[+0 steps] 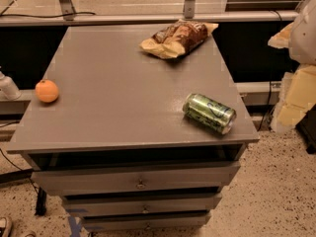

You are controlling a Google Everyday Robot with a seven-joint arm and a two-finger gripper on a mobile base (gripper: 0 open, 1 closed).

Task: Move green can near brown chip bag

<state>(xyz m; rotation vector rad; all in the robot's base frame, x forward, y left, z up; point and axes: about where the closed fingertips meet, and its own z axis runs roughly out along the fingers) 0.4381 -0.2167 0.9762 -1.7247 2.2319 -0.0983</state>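
Note:
Next, I grip the middle of the green can (210,112), leaving both ends free.
The green can (209,113) lies on its side near the front right corner of the grey cabinet top (123,83). The brown chip bag (178,37) lies at the back right of the top, well apart from the can. My gripper (292,100) shows as pale, blocky shapes at the right edge of the view, off the cabinet's right side and to the right of the can. It touches neither the can nor the bag and holds nothing that I can see.
A round orange fruit (47,91) sits at the left edge of the top. The cabinet has several drawers (140,181) below, closed. A metal rail (123,19) runs behind it. Speckled floor (276,191) lies to the right.

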